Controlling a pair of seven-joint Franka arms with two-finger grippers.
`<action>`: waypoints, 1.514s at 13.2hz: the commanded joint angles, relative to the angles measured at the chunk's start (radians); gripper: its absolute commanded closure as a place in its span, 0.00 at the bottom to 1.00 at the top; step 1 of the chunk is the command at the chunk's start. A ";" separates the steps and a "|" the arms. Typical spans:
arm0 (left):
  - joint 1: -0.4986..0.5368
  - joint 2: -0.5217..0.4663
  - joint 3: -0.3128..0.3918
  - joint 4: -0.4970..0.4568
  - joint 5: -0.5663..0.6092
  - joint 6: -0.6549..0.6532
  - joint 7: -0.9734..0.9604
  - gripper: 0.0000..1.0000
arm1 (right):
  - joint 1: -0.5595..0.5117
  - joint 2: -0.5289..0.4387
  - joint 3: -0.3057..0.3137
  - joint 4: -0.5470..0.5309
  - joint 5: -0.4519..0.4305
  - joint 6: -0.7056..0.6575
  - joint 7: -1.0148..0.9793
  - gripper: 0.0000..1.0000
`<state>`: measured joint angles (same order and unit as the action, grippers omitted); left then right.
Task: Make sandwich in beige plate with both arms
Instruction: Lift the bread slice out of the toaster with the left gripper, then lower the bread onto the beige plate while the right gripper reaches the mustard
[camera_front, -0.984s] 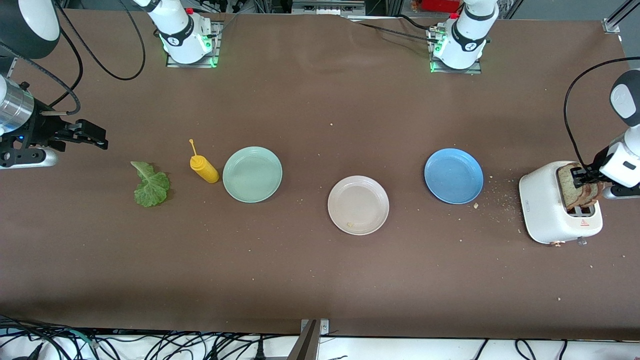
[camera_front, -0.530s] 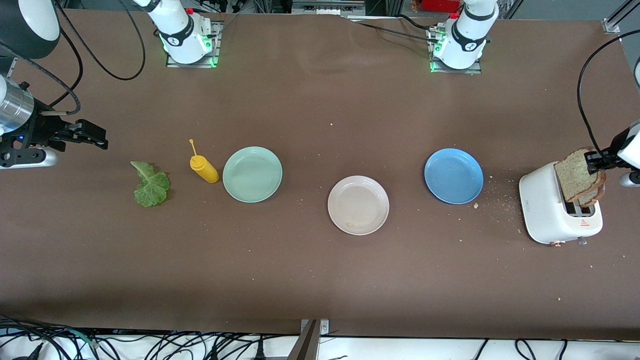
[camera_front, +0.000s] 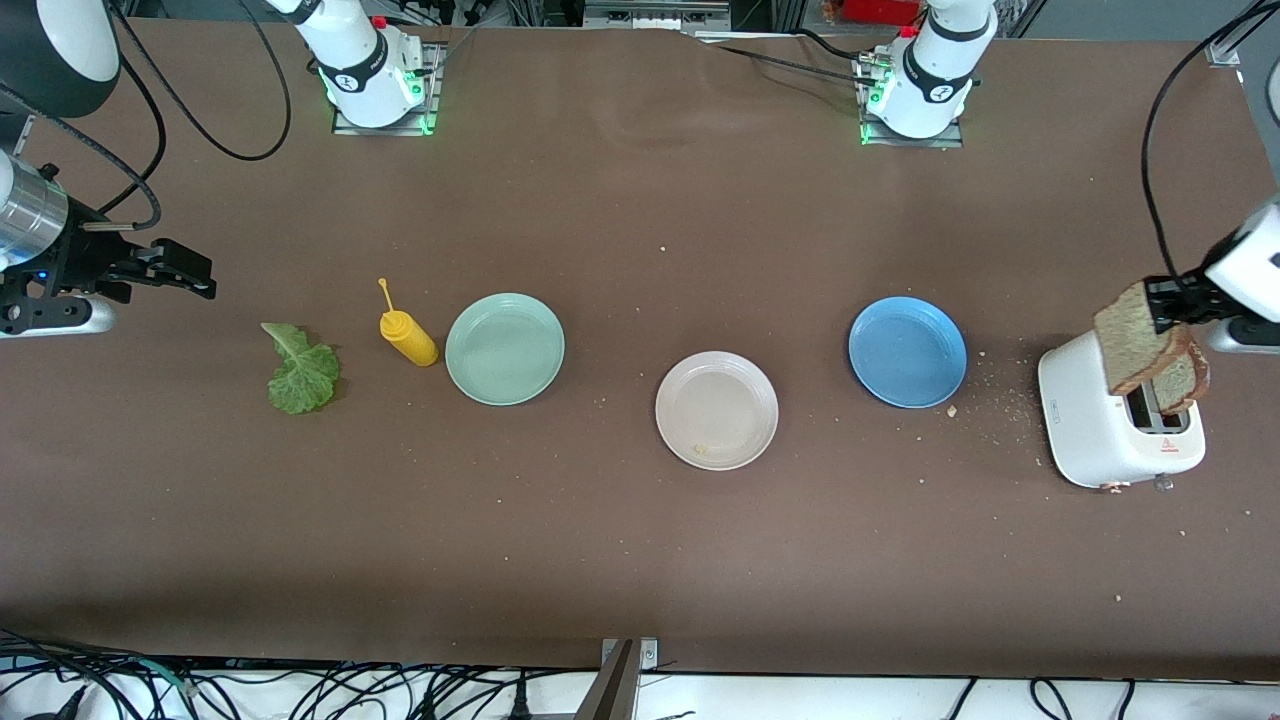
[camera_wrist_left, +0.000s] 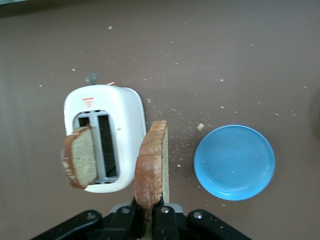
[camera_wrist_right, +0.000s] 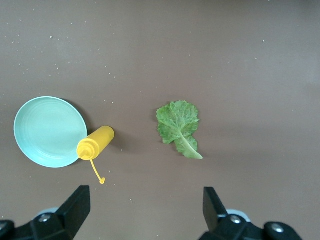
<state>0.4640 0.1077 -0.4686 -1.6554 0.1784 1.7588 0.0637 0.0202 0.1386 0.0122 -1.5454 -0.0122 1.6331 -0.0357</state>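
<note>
I need to let go of the brown bread slice with my left gripper on the middle of the beige plate (camera_front: 723, 407), beside the crumb.
My left gripper (camera_front: 1166, 304) (camera_wrist_left: 150, 212) is shut on the crust edge of a brown bread slice (camera_front: 1128, 340) (camera_wrist_left: 153, 160), which hangs upright over the white toaster (camera_front: 1090, 425) (camera_wrist_left: 127, 112). A second bread slice (camera_front: 1188, 384) (camera_wrist_left: 80, 157) sticks out of a toaster slot. The beige plate (camera_front: 716, 395) lies mid-table with only a crumb on it. A green lettuce leaf (camera_front: 301, 370) (camera_wrist_right: 177, 125) lies flat toward the right arm's end. My right gripper (camera_front: 188, 276) (camera_wrist_right: 145, 206) waits open over bare table beside the leaf, nothing between its fingers.
A blue plate (camera_front: 907, 350) (camera_wrist_left: 234, 162) lies between the toaster and the beige plate. A mint green plate (camera_front: 505, 348) (camera_wrist_right: 47, 130) and a yellow squeeze bottle (camera_front: 407, 337) (camera_wrist_right: 95, 143) on its side lie between the beige plate and the lettuce. Crumbs surround the toaster.
My left gripper has risen with the bread slice, drawing it up out of the toaster slot. The second slice stays in the toaster. The right arm has not moved.
</note>
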 joint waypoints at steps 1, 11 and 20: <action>0.002 0.012 -0.100 0.020 0.013 -0.039 -0.080 1.00 | 0.000 -0.007 -0.001 0.005 0.012 -0.015 -0.001 0.00; -0.047 0.255 -0.226 0.022 -0.462 -0.044 -0.226 1.00 | 0.000 -0.008 -0.003 0.005 0.006 -0.010 -0.003 0.00; -0.102 0.535 -0.226 0.014 -0.718 0.195 -0.006 1.00 | 0.000 0.027 0.000 -0.008 0.083 -0.015 -0.004 0.00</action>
<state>0.3618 0.5636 -0.6923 -1.6622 -0.4970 1.8839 -0.0449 0.0206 0.1583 0.0126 -1.5469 0.0282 1.6291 -0.0358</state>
